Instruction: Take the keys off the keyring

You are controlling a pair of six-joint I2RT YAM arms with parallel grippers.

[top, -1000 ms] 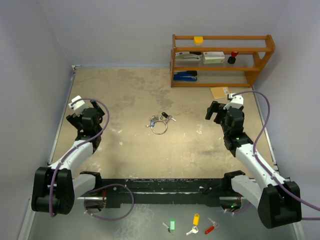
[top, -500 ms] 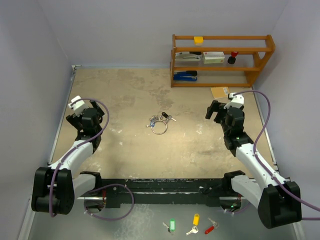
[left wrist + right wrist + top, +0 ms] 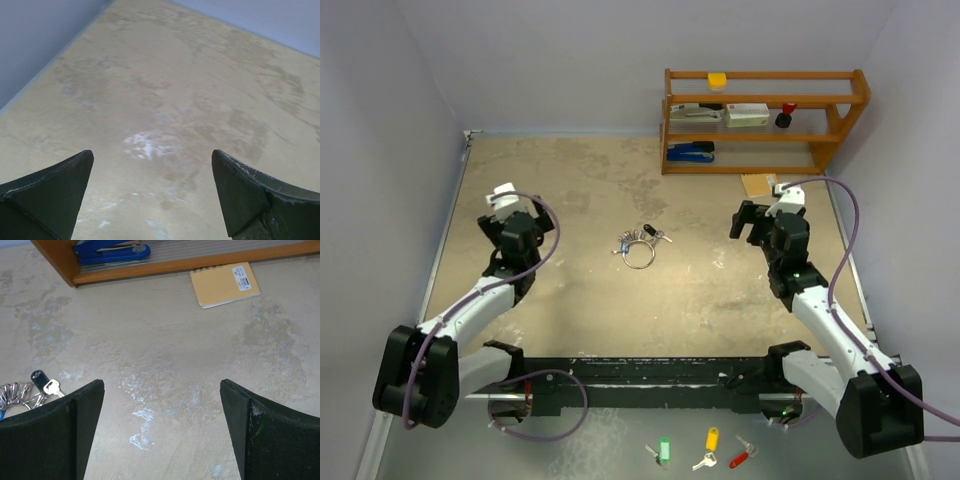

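Next, my right gripper closes on the bare wire [image 3: 654, 248] of the silver keyring, next to the silver key with the black tag.
The keyring [image 3: 639, 255], a thin silver wire ring, lies flat near the table's middle with metal clips [image 3: 638, 238] fanned along its far side, and a silver key with a black tag beside them. In the right wrist view the keys [image 3: 20, 392] show at the left edge beside the black tag [image 3: 38, 376]. My left gripper [image 3: 520, 222] hangs open well left of the ring, with only bare tabletop between its fingers [image 3: 152, 155]. My right gripper [image 3: 752, 220] stands open to the right of the ring, holding nothing [image 3: 161, 385].
A wooden shelf [image 3: 765, 100] at the back right holds a blue stapler [image 3: 690, 152], boxes and small items. A tan notepad [image 3: 760, 184] lies in front of it. Green, yellow and red tagged keys [image 3: 705, 450] lie below the arm bases.
The left arm has swung right and slightly away, toward the keyring. The right arm has barely moved. The keys and ring lie as before.
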